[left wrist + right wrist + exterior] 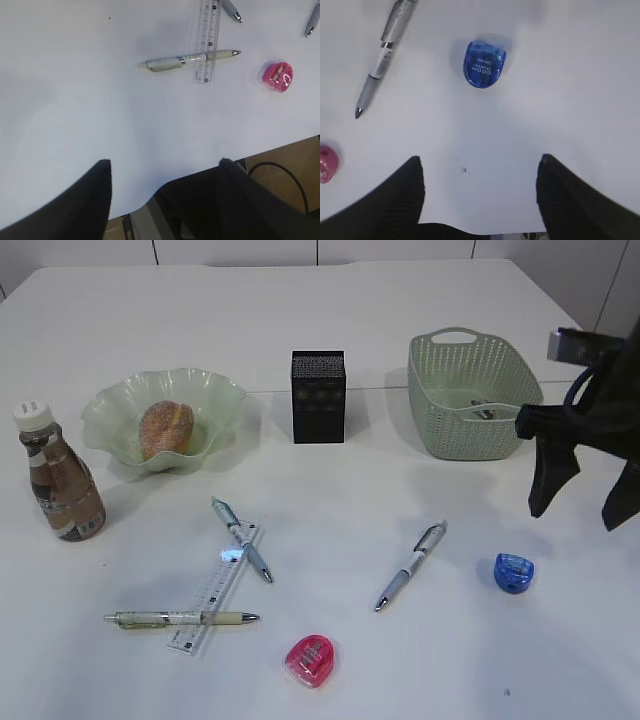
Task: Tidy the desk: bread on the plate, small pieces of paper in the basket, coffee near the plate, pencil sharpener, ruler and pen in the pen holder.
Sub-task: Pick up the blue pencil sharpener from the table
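Observation:
I need to next close my right gripper on the opposite sides of the blue sharpener (514,574) (484,64), between its flat end and its rounded end.
The bread (166,428) lies in the pale green wavy plate (110,410). The coffee bottle (60,475) stands left of the plate. The black pen holder (318,397) stands at centre. A clear ruler (218,590) lies under a green pen (180,618) and beside a grey pen (242,538); both ruler (206,40) and green pen (187,59) show in the left wrist view. Another grey pen (411,565) lies right of centre. A pink sharpener (310,660) and a blue sharpener (513,572) lie in front. My right gripper (585,510) is open above the blue sharpener (484,63). My left gripper (165,162) is open and empty over the table's near edge.
The green basket (470,395) at the back right holds small paper pieces. The pink sharpener also shows in the left wrist view (278,76) and at the right wrist view's left edge (326,163). The table's front edge runs just behind both grippers.

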You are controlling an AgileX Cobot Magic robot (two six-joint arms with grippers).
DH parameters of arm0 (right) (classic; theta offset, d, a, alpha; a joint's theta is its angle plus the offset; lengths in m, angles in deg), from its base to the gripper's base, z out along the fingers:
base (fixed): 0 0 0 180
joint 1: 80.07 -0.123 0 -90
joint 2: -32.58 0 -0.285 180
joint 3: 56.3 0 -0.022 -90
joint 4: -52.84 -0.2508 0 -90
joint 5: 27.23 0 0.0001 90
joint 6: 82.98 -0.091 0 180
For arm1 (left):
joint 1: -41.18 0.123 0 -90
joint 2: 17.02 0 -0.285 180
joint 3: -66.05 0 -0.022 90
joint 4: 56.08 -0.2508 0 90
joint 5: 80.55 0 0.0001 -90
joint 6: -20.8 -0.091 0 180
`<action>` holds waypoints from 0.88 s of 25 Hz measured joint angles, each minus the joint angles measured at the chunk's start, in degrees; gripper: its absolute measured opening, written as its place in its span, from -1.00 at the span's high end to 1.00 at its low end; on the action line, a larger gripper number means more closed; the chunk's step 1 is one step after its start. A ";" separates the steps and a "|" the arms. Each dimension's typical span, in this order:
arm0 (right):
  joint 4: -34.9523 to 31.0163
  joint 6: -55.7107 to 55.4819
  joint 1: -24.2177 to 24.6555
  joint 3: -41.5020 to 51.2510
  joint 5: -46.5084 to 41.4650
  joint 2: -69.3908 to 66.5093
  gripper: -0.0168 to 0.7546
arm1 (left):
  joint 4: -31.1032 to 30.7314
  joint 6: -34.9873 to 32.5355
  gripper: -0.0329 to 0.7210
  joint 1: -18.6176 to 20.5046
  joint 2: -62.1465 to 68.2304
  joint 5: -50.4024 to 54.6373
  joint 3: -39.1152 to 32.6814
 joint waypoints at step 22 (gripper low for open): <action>-3.63 -9.82 0.00 0.00 6.84 -12.36 -0.46 | -2.11 0.04 -0.32 0.00 0.00 0.10 0.00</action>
